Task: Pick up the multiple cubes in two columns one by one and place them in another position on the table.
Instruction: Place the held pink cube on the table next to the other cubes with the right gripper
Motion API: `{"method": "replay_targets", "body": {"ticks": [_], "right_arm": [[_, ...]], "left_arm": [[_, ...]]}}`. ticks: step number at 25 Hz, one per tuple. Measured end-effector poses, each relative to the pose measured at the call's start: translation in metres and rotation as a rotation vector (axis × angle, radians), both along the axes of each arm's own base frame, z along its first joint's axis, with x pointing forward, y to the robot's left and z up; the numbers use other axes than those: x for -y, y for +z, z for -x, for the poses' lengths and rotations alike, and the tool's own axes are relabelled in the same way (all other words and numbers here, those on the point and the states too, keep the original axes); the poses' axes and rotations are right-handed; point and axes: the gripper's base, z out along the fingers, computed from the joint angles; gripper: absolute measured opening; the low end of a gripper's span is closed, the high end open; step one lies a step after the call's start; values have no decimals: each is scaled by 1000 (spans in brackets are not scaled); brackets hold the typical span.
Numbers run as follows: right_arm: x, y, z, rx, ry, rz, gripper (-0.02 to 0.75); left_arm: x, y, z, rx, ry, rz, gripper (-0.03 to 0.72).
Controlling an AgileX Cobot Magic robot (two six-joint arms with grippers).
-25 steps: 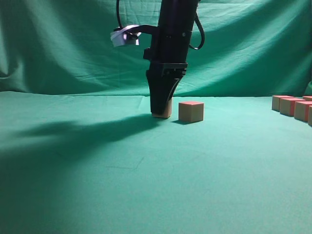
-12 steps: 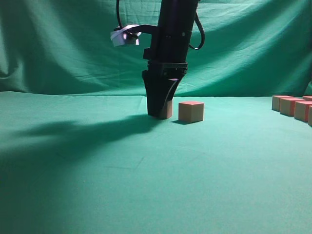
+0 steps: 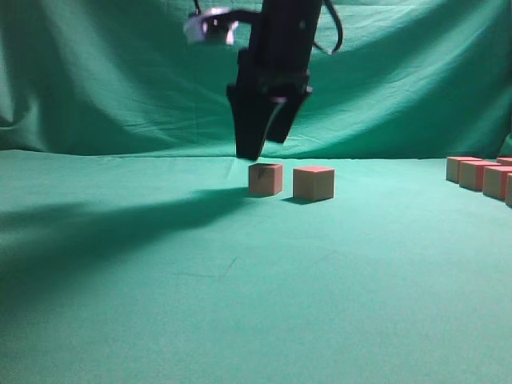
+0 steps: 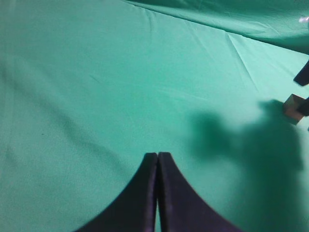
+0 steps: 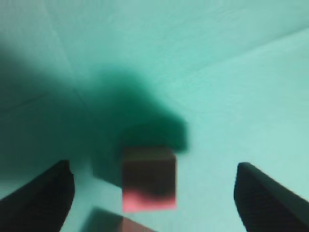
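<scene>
I should next move my right gripper to the row of several cubes by the table's edge and close it on the sides of the nearest cube (image 3: 509,191) there.
Two cubes stand side by side on the green table (image 3: 240,304): one (image 3: 265,178) directly under my right gripper (image 3: 262,150), the other (image 3: 313,182) just to its right. The right gripper hangs open above the first cube, touching nothing. The right wrist view looks down on that cube (image 5: 148,179), which lies free between the wide-apart fingers (image 5: 48,193), with a corner of another cube (image 5: 120,224) at the bottom edge. My left gripper (image 4: 158,154) is shut and empty over bare cloth. A cube (image 4: 292,108) shows far right there.
Several more cubes (image 3: 478,174) sit in a row at the far right edge of the table. A draped green curtain (image 3: 96,72) hangs behind. The right arm's shadow (image 3: 120,224) falls across the cloth to the left.
The right gripper opened, let go of the cube on the table, and rose straight up clear of it. The cube stays beside its neighbour.
</scene>
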Motion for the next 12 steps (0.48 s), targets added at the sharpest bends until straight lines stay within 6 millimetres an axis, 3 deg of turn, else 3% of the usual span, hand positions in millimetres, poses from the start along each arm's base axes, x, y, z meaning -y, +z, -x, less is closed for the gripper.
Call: {"method": "replay_targets", "body": {"ticks": [4, 7, 9, 12], "right_arm": [[10, 42, 6, 80, -52, 2, 613], [22, 74, 16, 99, -186, 11, 613], [31, 93, 22, 129, -279, 27, 554], [45, 123, 28, 211, -435, 21, 559]], "left_arm": [[0, 0, 0, 0, 0, 0, 0], [0, 0, 0, 0, 0, 0, 0], [0, 0, 0, 0, 0, 0, 0], [0, 0, 0, 0, 0, 0, 0]]}}
